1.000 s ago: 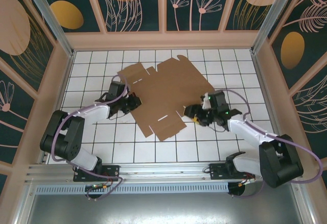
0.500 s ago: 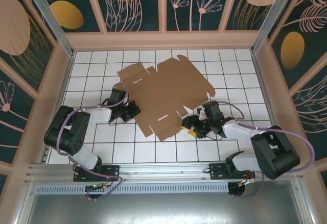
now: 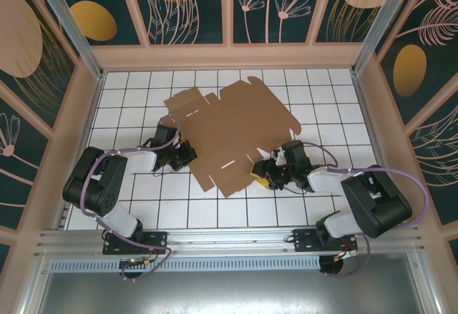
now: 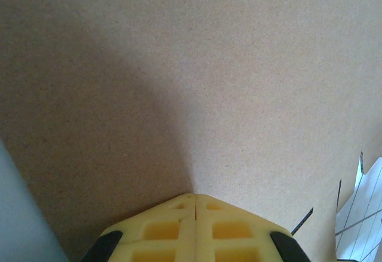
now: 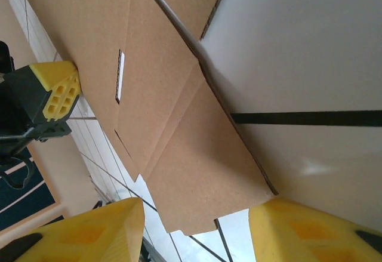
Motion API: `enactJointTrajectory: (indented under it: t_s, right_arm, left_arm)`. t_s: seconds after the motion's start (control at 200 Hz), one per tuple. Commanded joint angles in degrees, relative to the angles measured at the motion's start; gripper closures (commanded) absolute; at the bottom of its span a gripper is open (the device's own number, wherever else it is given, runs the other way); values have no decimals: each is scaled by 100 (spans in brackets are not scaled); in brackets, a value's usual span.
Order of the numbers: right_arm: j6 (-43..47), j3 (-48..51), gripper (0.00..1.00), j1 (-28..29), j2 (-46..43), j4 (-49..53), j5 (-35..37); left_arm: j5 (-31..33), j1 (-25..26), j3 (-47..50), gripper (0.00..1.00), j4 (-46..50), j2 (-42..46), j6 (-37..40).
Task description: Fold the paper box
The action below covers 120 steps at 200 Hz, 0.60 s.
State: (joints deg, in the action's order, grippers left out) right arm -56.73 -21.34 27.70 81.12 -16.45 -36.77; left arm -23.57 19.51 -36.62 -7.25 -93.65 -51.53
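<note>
The shut fingers of my left gripper rest over the flat side of the cardboard sheet, so next I back away, open them and pinch the sheet's side edge (image 4: 33, 199) before folding.
The paper box (image 3: 232, 124) is a flat brown die-cut cardboard sheet lying on the white gridded table (image 3: 322, 106). My left gripper (image 3: 187, 155) is at the sheet's left edge, its yellow fingertips (image 4: 194, 197) pressed together and pointing at bare cardboard (image 4: 227, 65). My right gripper (image 3: 262, 178) is low at the sheet's near right corner. In the right wrist view its jaws (image 5: 197, 217) stand apart with a cardboard flap (image 5: 203, 172) reaching in between them, its corner close to the right finger. The left gripper's yellow tip (image 5: 58, 93) shows beyond the sheet.
Decorated wooden walls (image 3: 229, 53) fence the table on three sides. A metal rail (image 3: 229, 239) carrying both arm bases runs along the near edge. Bare white tiles lie in front of the sheet (image 3: 215, 210) and to its right (image 3: 336, 135).
My right gripper has moved down and left to the sheet's near right flap, and its jaws have narrowed. The left arm's elbow pulled back a little; its gripper stays shut at the left edge.
</note>
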Motion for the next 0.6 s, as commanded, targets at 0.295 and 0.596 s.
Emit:
enactJointTrajectory:
  t_s: [0.295, 0.596]
  right_arm:
    - [-661, 736, 92, -155, 438, -2238, -198]
    - [-974, 1080, 100, -304, 281, -2950, -225]
  left_arm:
    - [-350, 2, -73, 100, 5, 210, -183]
    - [-195, -162, 62, 67, 371, 1420, -546]
